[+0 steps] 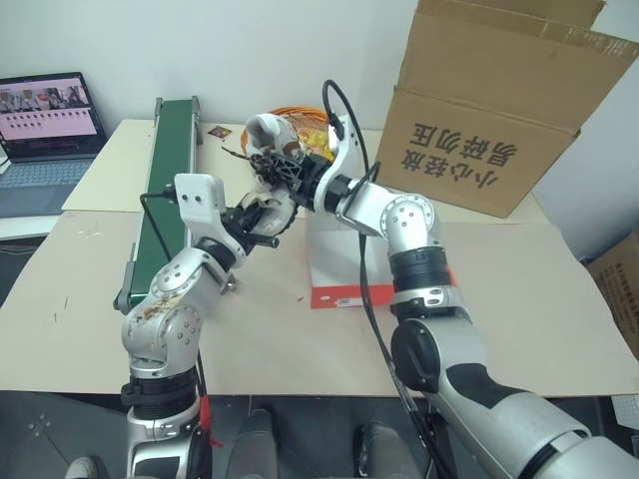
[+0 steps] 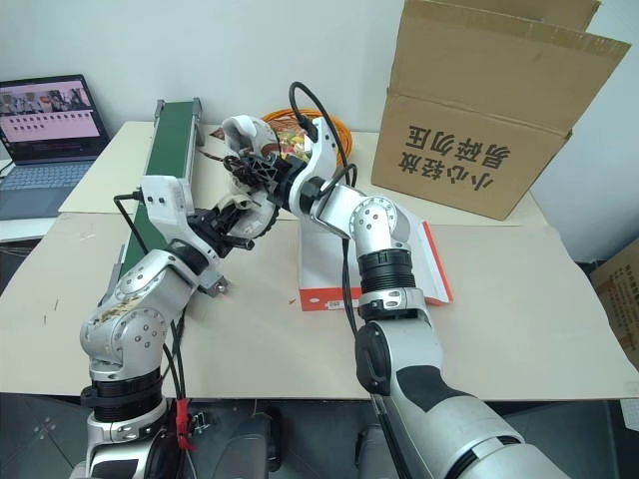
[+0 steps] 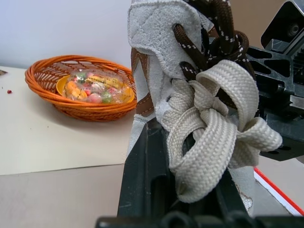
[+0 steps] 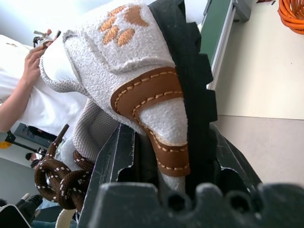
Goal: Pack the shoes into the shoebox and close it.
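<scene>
I should use my right gripper to set the light-grey shoe down and release it on the white bottom inside the open red-orange shoebox (image 1: 349, 248).
One light-grey shoe (image 1: 268, 130) with dark brown laces and brown trim hangs in the air above the table, held between both grippers. My left gripper (image 1: 268, 214) grips it from below, its fingers (image 3: 142, 180) closed on the tongue and lace side of the shoe (image 3: 156, 38). From the other side my right gripper (image 1: 287, 166) clamps the middle of the shoe (image 4: 128, 57), across sole and upper; an orange paw print shows at the heel. The red-orange shoebox (image 1: 339, 296) lies open on the table beneath my right arm, its white inside facing up.
A large brown carton (image 1: 499, 110) stands at the back right. A green conveyor (image 1: 170, 170) runs along the left, with a laptop (image 1: 45, 130) beyond it. An orange basket (image 3: 76, 90) of sweets sits behind the shoe. A person's hand (image 4: 33, 57) shows in the right wrist view.
</scene>
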Controlling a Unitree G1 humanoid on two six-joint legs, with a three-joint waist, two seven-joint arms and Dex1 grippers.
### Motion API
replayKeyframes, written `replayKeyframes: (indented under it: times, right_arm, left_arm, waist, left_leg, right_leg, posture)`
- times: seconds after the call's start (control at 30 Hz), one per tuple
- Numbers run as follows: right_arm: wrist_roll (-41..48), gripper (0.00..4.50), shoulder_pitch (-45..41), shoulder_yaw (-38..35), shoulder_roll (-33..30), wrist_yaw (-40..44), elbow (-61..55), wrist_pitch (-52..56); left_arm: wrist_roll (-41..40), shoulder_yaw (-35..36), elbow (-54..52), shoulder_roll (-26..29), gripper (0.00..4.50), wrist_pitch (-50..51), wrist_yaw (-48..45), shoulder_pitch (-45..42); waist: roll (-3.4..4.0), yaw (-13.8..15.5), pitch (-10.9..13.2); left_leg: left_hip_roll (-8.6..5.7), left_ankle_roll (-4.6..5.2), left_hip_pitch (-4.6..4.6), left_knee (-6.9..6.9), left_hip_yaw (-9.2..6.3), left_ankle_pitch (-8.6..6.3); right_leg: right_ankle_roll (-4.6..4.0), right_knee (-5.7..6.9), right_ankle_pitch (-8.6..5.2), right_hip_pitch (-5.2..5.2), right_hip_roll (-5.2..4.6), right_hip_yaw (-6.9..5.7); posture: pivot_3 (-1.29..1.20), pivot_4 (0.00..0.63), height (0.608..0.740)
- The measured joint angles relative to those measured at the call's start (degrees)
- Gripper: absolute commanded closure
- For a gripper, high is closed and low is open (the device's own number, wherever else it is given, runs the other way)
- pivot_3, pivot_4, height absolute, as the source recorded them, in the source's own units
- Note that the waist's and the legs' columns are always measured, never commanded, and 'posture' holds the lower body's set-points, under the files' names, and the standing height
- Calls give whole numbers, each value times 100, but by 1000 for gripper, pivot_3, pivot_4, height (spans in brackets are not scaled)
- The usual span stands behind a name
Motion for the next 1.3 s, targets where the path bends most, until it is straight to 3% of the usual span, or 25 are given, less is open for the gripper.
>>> replayKeyframes:
  times: [0.1,0.37,0.6,0.73,0.87,1.0,1.3]
  right_arm:
    - [36,3402,5,-34,1,-99,-38,26]
    - [-10,3402,-113,-396,-186,-542,214,-518]
    - [-926,3402,-763,-141,-1428,-677,764,-1318]
    - [-1371,3402,-751,328,-1714,-698,468,-935]
    - [-1291,3402,-65,881,-1740,-995,-1513,891]
    - [-1302,3402,598,1210,-1649,-1146,-2178,1839]
    - [-2037,3402,1298,1646,-1544,-1112,-1834,1501]
  left_arm:
    - [134,-139,-5,165,2160,-57,-65,0]
    - [169,-304,11,202,2160,-138,-153,60]
    - [231,-410,99,203,2160,-142,-151,218]
    - [264,-425,133,170,2160,-149,-143,256]
    - [357,-463,263,141,2160,-185,-150,252]
    - [394,-500,366,82,2160,-234,-151,260]
    - [421,-572,363,-32,2160,-278,-151,265]
  waist:
    - [0,1,0]
    - [1,23,1]
    - [4,49,14]
    - [13,-44,19]
    - [18,-82,22]
    - [18,-63,22]
    - [18,-30,22]
  left_leg:
    - [0,0,0,0,0,0]
    - [0,0,0,0,0,0]
    - [-3,0,-1,0,0,0]
    - [-2,3,2,-5,0,2]
    - [-3,26,10,-5,-5,17]
    - [-3,11,9,-1,-4,7]
    - [-4,14,8,1,-3,9]
  right_leg:
    - [0,0,0,0,0,0]
    - [1,-1,0,0,0,0]
    - [3,-8,-2,3,-1,1]
    - [1,4,-3,-5,1,6]
    - [-1,10,-6,5,1,6]
    - [0,9,-3,7,0,5]
    - [1,5,-3,8,0,6]
  posture:
    - [0,150,728]
    - [0,150,728]
    - [0,150,728]
    - [0,150,728]
    - [0,150,728]
    - [0,150,728]
    - [0,150,728]
